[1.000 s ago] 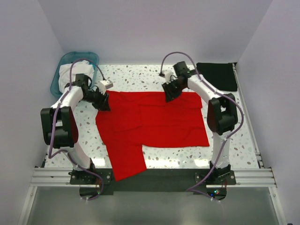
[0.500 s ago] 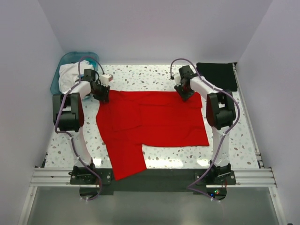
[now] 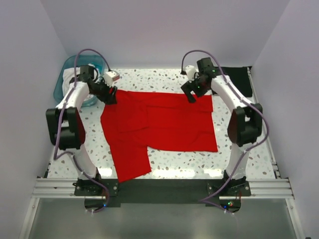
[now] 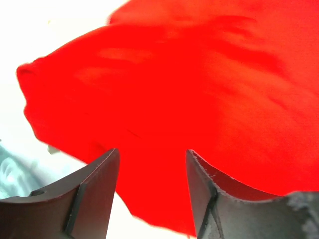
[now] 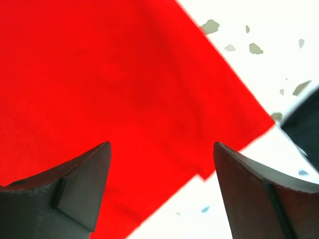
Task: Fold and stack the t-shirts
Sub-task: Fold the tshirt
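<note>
My right gripper should close on the near hem corner point(image 3: 216, 150) of the red t-shirt, away from the sleeve that points toward the near edge of the table.
A bright red t-shirt point(image 3: 159, 122) lies spread flat across the middle of the table, one sleeve reaching toward the near edge. My left gripper point(image 3: 110, 95) hovers over its far left corner, open, with red cloth point(image 4: 199, 74) and white table below the jaws point(image 4: 152, 154). My right gripper point(image 3: 192, 94) is over the far right edge of the shirt, also open, above the red hem point(image 5: 99, 74) and white table point(image 5: 162, 147). A black t-shirt point(image 3: 237, 82), folded flat, rests at the back right, partly hidden behind the right arm.
A teal plastic basin point(image 3: 56, 89) holding white cloth point(image 3: 70, 79) stands at the back left corner, just behind the left arm. Speckled white tabletop point(image 3: 249, 144) shows around the shirt. Walls close in on the left, back and right.
Both grippers have opened and let go of the red shirt's far edge. The shirt now lies a little farther back, and both arms have risen and shifted slightly backward.
</note>
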### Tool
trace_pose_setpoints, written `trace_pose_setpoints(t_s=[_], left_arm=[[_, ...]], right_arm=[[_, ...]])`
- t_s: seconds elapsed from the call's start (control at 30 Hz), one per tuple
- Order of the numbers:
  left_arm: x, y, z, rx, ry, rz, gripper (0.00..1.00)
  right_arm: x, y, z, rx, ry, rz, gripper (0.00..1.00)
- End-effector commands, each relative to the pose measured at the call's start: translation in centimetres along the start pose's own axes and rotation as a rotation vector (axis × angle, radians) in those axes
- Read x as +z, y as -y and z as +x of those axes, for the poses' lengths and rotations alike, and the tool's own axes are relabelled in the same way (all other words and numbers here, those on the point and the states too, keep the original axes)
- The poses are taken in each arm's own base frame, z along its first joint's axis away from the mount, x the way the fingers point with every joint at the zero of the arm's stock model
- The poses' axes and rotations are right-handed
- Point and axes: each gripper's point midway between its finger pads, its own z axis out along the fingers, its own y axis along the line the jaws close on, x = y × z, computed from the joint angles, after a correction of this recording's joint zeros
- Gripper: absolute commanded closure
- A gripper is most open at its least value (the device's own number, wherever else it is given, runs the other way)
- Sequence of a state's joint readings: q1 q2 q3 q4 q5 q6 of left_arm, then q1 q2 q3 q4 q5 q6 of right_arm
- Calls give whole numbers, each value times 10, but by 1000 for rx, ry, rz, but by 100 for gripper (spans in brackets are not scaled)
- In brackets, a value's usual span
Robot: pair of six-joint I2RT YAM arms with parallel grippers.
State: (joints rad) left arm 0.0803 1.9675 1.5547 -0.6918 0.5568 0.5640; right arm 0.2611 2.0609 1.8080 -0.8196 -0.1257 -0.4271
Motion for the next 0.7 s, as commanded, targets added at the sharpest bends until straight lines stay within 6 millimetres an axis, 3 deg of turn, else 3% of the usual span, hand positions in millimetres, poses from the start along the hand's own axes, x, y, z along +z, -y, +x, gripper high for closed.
trace_pose_setpoints(t_s=[0.0, 0.03, 0.1, 0.17, 0.2, 0.27, 0.3, 0.33, 0.53, 0.67], left_arm=[[-76, 81, -6, 265, 84, 162, 39], [-83, 90, 4, 348, 72, 184, 38], [-96, 122, 35, 368, 6, 272, 38], [-106, 152, 70, 450, -62, 342, 37], [-103, 166, 97, 460, -127, 380, 37], [-106, 185, 112, 591, -156, 367, 37], [-106, 193, 139, 629, -217, 354, 37], [-105, 199, 147, 668, -233, 353, 38], [-89, 225, 191, 876, -307, 377, 42], [-81, 238, 205, 965, -351, 418, 43]], right_arm=[[-101, -38, 1, -142, 112, -107, 12], [-97, -48, 26, -145, 61, -141, 12], [-119, -67, 53, -200, 38, -184, 13], [-119, -86, 95, -231, -47, -249, 15], [-121, -90, 108, -241, -63, -254, 20], [-122, -98, 145, -276, -126, -248, 24], [-122, -99, 157, -286, -147, -244, 28], [-122, -105, 176, -296, -173, -243, 30], [-107, -116, 230, -368, -253, -229, 41], [-96, -118, 244, -404, -262, -186, 42]])
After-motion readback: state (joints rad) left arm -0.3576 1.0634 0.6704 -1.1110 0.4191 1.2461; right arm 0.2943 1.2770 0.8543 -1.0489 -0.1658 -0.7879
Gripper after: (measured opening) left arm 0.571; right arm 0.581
